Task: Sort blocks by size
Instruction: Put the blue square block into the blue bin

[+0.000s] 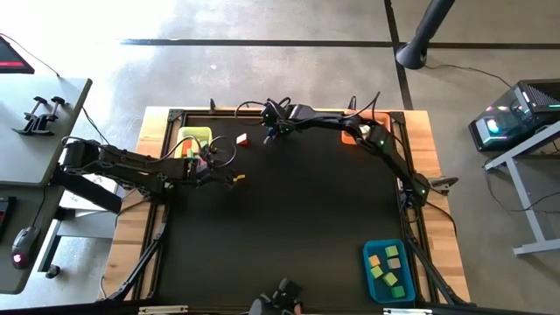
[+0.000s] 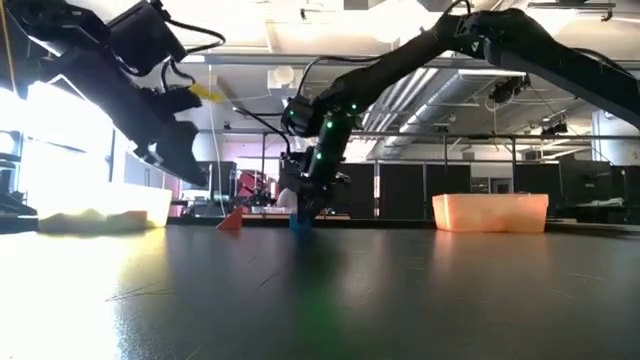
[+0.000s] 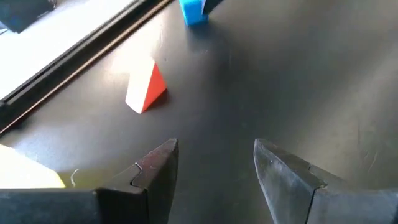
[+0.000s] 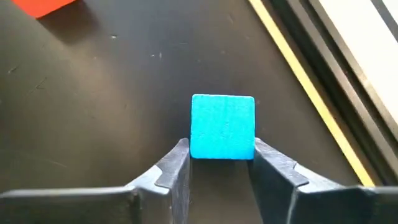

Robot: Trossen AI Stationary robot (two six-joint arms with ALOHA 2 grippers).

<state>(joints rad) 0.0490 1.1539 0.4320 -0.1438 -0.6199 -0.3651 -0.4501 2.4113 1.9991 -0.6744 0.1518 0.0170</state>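
Note:
The robot's right gripper should release the small blue block in the blue bin (image 1: 381, 251) between the orange block and the green block.
A small blue block (image 4: 222, 126) sits on the black table top near the far edge, between the fingers of my right gripper (image 4: 221, 155), which is shut on it. In the high view the right gripper (image 1: 271, 131) hides the block. A red block (image 3: 146, 87) lies on the table a short way to its left. My left gripper (image 3: 214, 171) hangs open above the table beside the yellow bin (image 1: 194, 140), with nothing between its fingers. My right gripper pinches the blue block by its two opposite side faces (image 4: 194, 146) between the two fingertips, which reach only the block's near part. The fingers come from above, slanting steeply down (image 2: 303, 205). The block rests on the table with its bottom face.
An orange bin (image 1: 359, 131) stands at the far right and a blue bin (image 1: 387, 271) holding several green and yellow blocks at the near right. The table's far frame rail (image 4: 311, 81) runs close behind the blue block. The middle of the table is bare black mat (image 1: 289, 227).

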